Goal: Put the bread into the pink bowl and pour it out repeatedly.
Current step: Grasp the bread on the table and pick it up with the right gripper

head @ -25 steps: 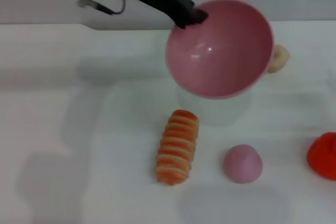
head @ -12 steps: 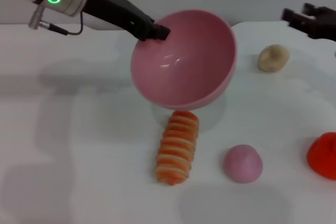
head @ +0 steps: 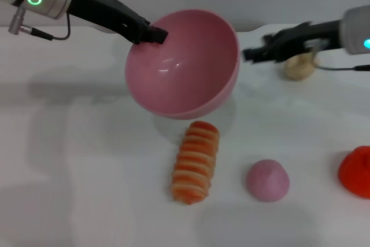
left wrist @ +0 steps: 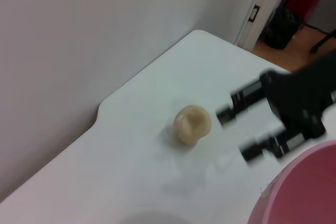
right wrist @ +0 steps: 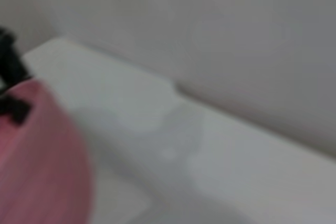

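Observation:
I should move my right gripper down to the bread below the pink bowl next and close it on the bread's middle [head: 195, 162].
My left gripper [head: 151, 33] is shut on the rim of the pink bowl [head: 182, 65] and holds it tilted and empty above the table. The bowl also shows in the left wrist view [left wrist: 302, 192] and the right wrist view [right wrist: 37, 156]. The bread [head: 195, 161] lies on the table just in front of and below the bowl, with nothing touching it. My right gripper [head: 253, 54] hangs open and empty just right of the bowl's rim. The left wrist view shows the right gripper [left wrist: 234, 136] with its two fingers apart.
A small beige knotted lump [head: 298, 69] lies at the back right, partly behind my right arm, and shows in the left wrist view [left wrist: 191, 124]. A small pink dome [head: 267, 180] sits right of the bread. A red object [head: 355, 172] lies at the right edge.
The left gripper has carried the bowl left and a little lower. The right arm has come in from the right and moved left to the bowl's rim. The bread has not moved.

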### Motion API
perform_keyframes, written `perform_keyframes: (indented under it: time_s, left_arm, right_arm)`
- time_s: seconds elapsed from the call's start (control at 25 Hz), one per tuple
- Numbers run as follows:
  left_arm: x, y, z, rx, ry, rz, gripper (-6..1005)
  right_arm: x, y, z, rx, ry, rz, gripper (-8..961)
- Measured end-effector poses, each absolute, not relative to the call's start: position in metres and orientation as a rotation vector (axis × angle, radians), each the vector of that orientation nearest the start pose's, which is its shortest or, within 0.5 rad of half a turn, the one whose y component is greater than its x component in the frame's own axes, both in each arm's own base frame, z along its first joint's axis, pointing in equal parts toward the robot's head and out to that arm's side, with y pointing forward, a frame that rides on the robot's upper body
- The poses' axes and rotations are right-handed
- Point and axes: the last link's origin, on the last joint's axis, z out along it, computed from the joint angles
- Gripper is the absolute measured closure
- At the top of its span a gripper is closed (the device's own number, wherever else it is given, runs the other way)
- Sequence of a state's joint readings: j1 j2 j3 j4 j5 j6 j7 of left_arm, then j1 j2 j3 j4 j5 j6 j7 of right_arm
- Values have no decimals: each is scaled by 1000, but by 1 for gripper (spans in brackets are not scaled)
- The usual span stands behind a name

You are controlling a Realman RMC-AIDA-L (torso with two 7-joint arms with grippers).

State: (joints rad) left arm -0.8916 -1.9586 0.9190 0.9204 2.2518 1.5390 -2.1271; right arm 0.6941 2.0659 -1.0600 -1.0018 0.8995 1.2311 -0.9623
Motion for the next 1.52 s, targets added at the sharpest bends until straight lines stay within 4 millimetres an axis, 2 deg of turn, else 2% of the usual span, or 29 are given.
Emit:
perform_keyframes:
  time_s: [0.2, 0.44, 0.56, 0.8, 1.12, 1.52]
  left_arm:
    - [-140, 424, 50, -2806, -758, -154, 955]
    - [-145, 422, 50, -2810, -756, -151, 955]
    - [-148, 420, 48, -2813, -751, -149, 955]
    - [-160, 415, 49, -2807, -759, -149, 955]
    - [-164, 414, 49, -2808, -753, -147, 955]
    - [-167, 417, 52, -2790, -732, -136, 955]
  right_arm:
    - [163, 406, -21, -2760, 902, -29, 283]
    - [148, 395, -48, -2860, 922, -203, 283]
    - [140, 389, -57, -2891, 914, -229, 283]
    - [127, 381, -70, -2952, 919, -165, 284]
    - [133, 371, -92, -2979, 951, -202, 284]
    - [146, 367, -98, -2963, 1017, -213, 284]
